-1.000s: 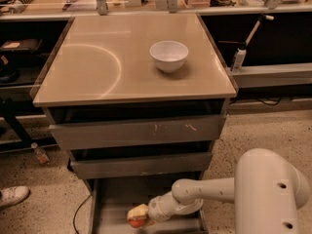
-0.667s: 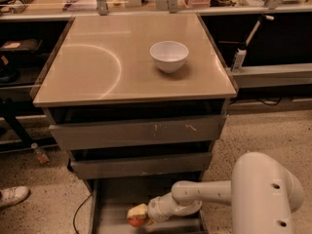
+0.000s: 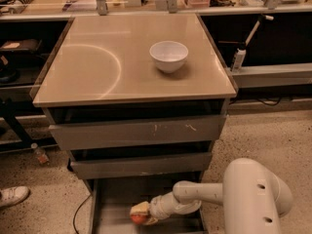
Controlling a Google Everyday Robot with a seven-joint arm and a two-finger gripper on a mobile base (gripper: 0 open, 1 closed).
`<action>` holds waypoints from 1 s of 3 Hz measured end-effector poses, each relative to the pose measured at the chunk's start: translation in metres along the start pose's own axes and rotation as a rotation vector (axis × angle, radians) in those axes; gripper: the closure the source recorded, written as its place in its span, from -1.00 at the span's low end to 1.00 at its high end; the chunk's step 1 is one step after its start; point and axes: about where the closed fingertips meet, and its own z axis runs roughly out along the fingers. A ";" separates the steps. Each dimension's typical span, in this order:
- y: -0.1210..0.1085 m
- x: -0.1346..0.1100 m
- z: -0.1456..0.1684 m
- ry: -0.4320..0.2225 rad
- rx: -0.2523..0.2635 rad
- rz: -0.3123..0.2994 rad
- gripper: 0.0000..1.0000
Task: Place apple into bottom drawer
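My gripper is going to let go of the apple on the grey inside of the bottom drawer (image 3: 144,218), setting it near the middle of the drawer's front part.
The bottom drawer (image 3: 113,195) is pulled out at the foot of the grey cabinet, showing its flat grey floor. The apple (image 3: 138,214), red-orange with a yellowish top, sits low inside the drawer near its front middle. My gripper (image 3: 145,215) reaches in from the right at the end of the white arm and is right against the apple. The fingers wrap around the apple's right side.
A white bowl (image 3: 168,56) stands on the tan cabinet top (image 3: 97,67). Two upper grey drawers (image 3: 139,130) are closed above the open one. A cable (image 3: 80,213) lies on the floor at left, a shoe (image 3: 12,196) at far left, shelving behind.
The arm's white shoulder shifted slightly left. The gripper and apple stay at about the same place low in the drawer.
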 end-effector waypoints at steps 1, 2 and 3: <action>-0.016 -0.014 0.007 0.011 0.003 0.035 1.00; -0.035 -0.024 0.016 0.025 0.008 0.079 1.00; -0.051 -0.028 0.023 0.035 0.014 0.112 1.00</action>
